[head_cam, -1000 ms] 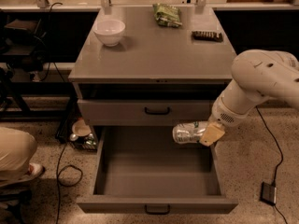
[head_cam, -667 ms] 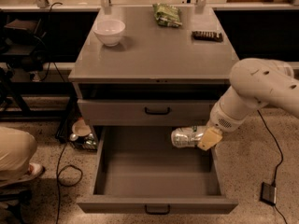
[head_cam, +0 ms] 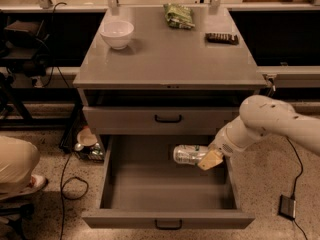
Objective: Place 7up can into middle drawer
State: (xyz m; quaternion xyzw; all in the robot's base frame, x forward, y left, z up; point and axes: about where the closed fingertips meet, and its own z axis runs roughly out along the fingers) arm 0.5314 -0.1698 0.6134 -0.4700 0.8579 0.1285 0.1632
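Note:
My gripper should release the 7up can near the centre of the open middle drawer's grey bottom [head_cam: 157, 170]. It now hangs above the drawer floor.
The 7up can [head_cam: 189, 154], silvery with green markings, lies sideways in my gripper [head_cam: 207, 159], which is shut on its right end. I hold it over the right back part of the open middle drawer [head_cam: 167, 218], a wide grey tray pulled far out with a small black handle on its front panel. My white arm [head_cam: 265, 121] reaches in from the right. The can hangs above the drawer floor, not touching it.
Above is a shut grey drawer front [head_cam: 168, 119] with a black handle. On the cabinet top stand a white bowl [head_cam: 117, 33], a green snack bag [head_cam: 179, 15] and a dark flat bar [head_cam: 222, 37]. A person's leg [head_cam: 15, 166] shows at left; cables lie on the floor.
My gripper has moved the can leftward and a little lower, further in over the open drawer.

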